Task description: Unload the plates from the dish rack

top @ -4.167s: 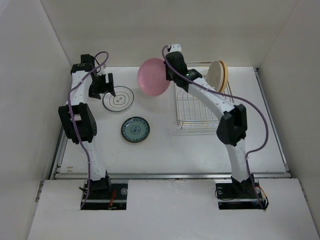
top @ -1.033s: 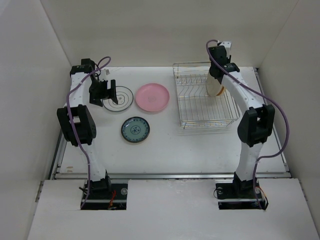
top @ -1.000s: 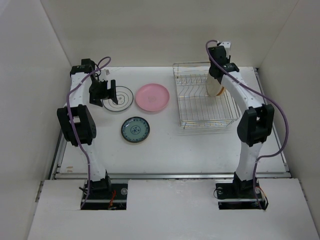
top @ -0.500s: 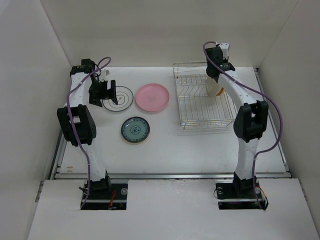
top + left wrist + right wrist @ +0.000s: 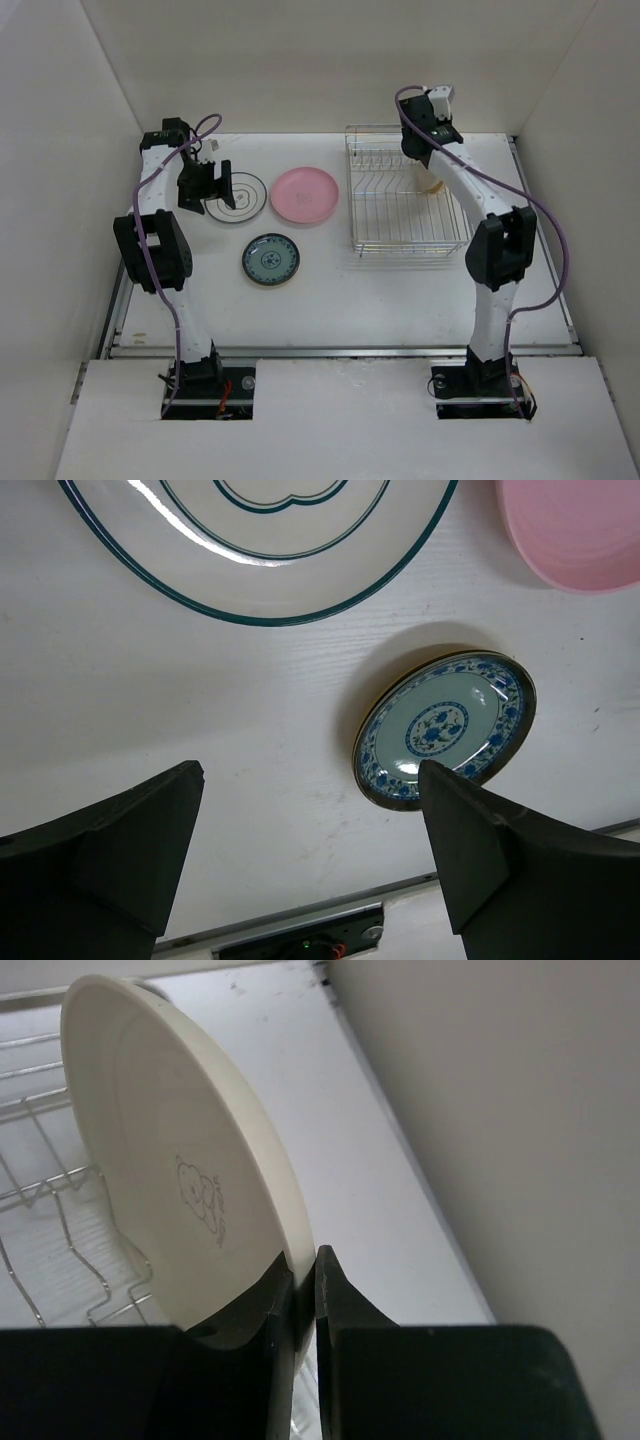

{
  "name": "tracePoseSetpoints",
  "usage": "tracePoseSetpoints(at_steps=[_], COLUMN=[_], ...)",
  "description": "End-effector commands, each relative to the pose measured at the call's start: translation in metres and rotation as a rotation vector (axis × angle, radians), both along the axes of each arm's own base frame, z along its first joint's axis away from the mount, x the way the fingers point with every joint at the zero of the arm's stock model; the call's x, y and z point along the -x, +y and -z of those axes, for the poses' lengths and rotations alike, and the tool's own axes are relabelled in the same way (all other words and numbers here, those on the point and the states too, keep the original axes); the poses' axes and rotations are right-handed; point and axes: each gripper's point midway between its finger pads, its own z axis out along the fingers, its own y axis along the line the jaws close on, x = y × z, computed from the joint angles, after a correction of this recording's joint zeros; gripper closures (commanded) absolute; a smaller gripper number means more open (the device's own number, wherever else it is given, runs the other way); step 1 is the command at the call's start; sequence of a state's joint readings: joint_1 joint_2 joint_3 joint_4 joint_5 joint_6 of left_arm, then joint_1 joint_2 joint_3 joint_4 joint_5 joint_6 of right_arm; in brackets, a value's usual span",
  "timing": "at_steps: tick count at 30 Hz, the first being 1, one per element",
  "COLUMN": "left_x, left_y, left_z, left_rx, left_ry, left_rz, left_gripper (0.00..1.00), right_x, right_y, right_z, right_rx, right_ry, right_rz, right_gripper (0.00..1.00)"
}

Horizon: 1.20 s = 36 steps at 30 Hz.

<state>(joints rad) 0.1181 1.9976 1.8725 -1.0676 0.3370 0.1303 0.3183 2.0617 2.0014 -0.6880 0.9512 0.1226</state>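
Note:
My right gripper is going to set the cream plate down flat on top of the pink plate [image 5: 300, 194].
The silver wire dish rack [image 5: 400, 215] stands at the back right. My right gripper [image 5: 425, 165] is over the rack's far right part. In the right wrist view it [image 5: 305, 1260] is shut on the rim of a plain cream plate [image 5: 170, 1160], held upright over the rack wires [image 5: 40, 1210]. From the top only a sliver of that plate [image 5: 436, 185] shows. My left gripper [image 5: 205, 182] is open and empty beside the white plate with black rings [image 5: 238, 196]. The pink plate [image 5: 305, 194] and teal plate [image 5: 270, 260] lie flat on the table. The orange-yellow plate stands in the rack, partly hidden.
In the left wrist view, the open gripper [image 5: 310, 770] hovers over bare table, with the ringed plate [image 5: 250, 540], the teal plate [image 5: 445, 730] and the pink plate [image 5: 580, 530] below it. White walls enclose the table on three sides. The right wall is close to the rack.
The pink plate, held by my right gripper four seconds ago, lies on the table. In the last second my right gripper shifted left over the rack with the cream plate. The left arm stayed still.

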Motion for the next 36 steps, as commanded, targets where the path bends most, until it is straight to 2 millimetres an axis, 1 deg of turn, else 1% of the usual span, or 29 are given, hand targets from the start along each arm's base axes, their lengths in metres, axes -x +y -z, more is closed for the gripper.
tracePoseSetpoints(at_steps=[1, 2, 3, 4, 7, 8, 9, 10, 11, 12, 14, 15, 16, 17, 19, 20, 21, 22, 23, 24, 26, 27, 28, 29, 30, 31, 34, 35, 36], left_x=[0.011, 0.011, 0.011, 0.01, 0.01, 0.012, 0.012, 0.014, 0.014, 0.013, 0.014, 0.014, 0.015, 0.012, 0.012, 0.012, 0.012, 0.01, 0.012, 0.012, 0.009, 0.009, 0.008, 0.005, 0.005, 0.005, 0.005, 0.005, 0.007], left_y=[-0.003, -0.003, -0.002, 0.002, 0.004, 0.004, 0.004, 0.004, 0.006, 0.006, 0.006, 0.009, 0.013, 0.013, 0.017, 0.021, 0.024, 0.031, 0.033, 0.033, 0.033, 0.034, 0.034, 0.032, 0.032, 0.03, 0.029, 0.029, 0.027], left_z=[-0.029, -0.029, -0.029, -0.034, -0.034, -0.033, -0.033, -0.031, -0.03, -0.028, -0.026, -0.026, -0.026, -0.026, -0.026, -0.026, -0.022, -0.022, -0.016, -0.015, -0.009, -0.005, -0.009, -0.007, -0.007, -0.004, -0.004, -0.004, -0.005], left_rx=[-0.004, -0.004, -0.007, -0.034, -0.047, -0.046, -0.049, -0.048, -0.058, -0.058, -0.055, -0.055, -0.055, -0.056, -0.057, -0.057, -0.067, -0.089, -0.096, -0.098, -0.096, -0.095, -0.095, -0.083, -0.083, -0.073, -0.064, -0.064, -0.055], left_ry=[-0.052, -0.052, -0.054, -0.071, -0.072, -0.063, -0.065, -0.056, -0.054, -0.057, -0.046, -0.046, -0.045, -0.056, -0.056, -0.056, -0.045, -0.052, -0.032, -0.034, -0.019, -0.01, -0.014, -0.013, -0.013, -0.006, -0.007, -0.007, -0.002], left_rz=[0.016, 0.016, 0.024, 0.017, 0.023, 0.023, 0.031, 0.032, 0.029, 0.029, 0.021, 0.011, 0.002, 0.002, -0.009, -0.02, -0.023, -0.038, -0.039, -0.031, -0.03, -0.03, -0.03, -0.027, -0.027, -0.024, -0.022, -0.022, -0.011], left_gripper=[0.14, 0.14, 0.14, 0.14, 0.14, 0.14, 0.14, 0.14, 0.14, 0.14, 0.14, 0.14, 0.14, 0.14, 0.14, 0.14, 0.14, 0.14, 0.14, 0.14, 0.14, 0.14, 0.14, 0.14, 0.14, 0.14, 0.14, 0.14, 0.14], right_x=[0.039, 0.046, 0.057, 0.064, 0.083, 0.085, 0.083, 0.082, 0.077, 0.071, 0.05, 0.042, 0.032, 0.016, -0.002, -0.01, -0.022, -0.024, -0.029, -0.032, -0.032, -0.035, -0.034, -0.032, -0.03, -0.033, -0.03, -0.029, -0.026], right_y=[0.004, 0.003, 0.002, 0.002, 0.019, 0.027, 0.046, 0.056, 0.069, 0.096, 0.14, 0.161, 0.191, 0.212, 0.239, 0.252, 0.27, 0.292, 0.299, 0.31, 0.324, 0.321, 0.323, 0.327, 0.328, 0.323, 0.324, 0.326, 0.326], right_z=[-0.136, -0.153, -0.171, -0.181, -0.213, -0.216, -0.209, -0.208, -0.201, -0.193, -0.157, -0.146, -0.141, -0.11, -0.082, -0.088, -0.049, -0.041, -0.036, -0.034, -0.021, -0.003, -0.003, 0.004, 0.019, 0.024, 0.042, 0.053, 0.056], right_rx=[-0.044, -0.038, -0.022, -0.008, 0.011, 0.008, -0.001, -0.008, -0.012, -0.045, -0.109, -0.158, -0.246, -0.272, -0.314, -0.35, -0.36, -0.422, -0.462, -0.502, -0.573, -0.582, -0.606, -0.622, -0.62, -0.624, -0.641, -0.641, -0.642], right_ry=[-0.337, -0.367, -0.386, -0.396, -0.458, -0.465, -0.458, -0.462, -0.452, -0.443, -0.387, -0.374, -0.357, -0.309, -0.271, -0.291, -0.216, -0.193, -0.184, -0.195, -0.184, -0.155, -0.155, -0.134, -0.101, -0.095, -0.059, -0.037, -0.018], right_rz=[0.057, 0.065, 0.064, 0.068, 0.035, 0.014, -0.035, -0.064, -0.097, -0.184, -0.314, -0.373, -0.496, -0.527, -0.574, -0.6, -0.629, -0.71, -0.736, -0.768, -0.79, -0.773, -0.771, -0.78, -0.78, -0.764, -0.752, -0.754, -0.756], right_gripper=[1.0, 1.0, 1.0, 1.0, 1.0, 1.0, 1.0, 1.0, 1.0, 1.0, 1.0, 1.0, 1.0, 1.0, 1.0, 1.0, 1.0, 1.0, 1.0, 1.0, 1.0, 1.0, 1.0, 1.0, 1.0, 1.0, 1.0, 0.95, 0.93])
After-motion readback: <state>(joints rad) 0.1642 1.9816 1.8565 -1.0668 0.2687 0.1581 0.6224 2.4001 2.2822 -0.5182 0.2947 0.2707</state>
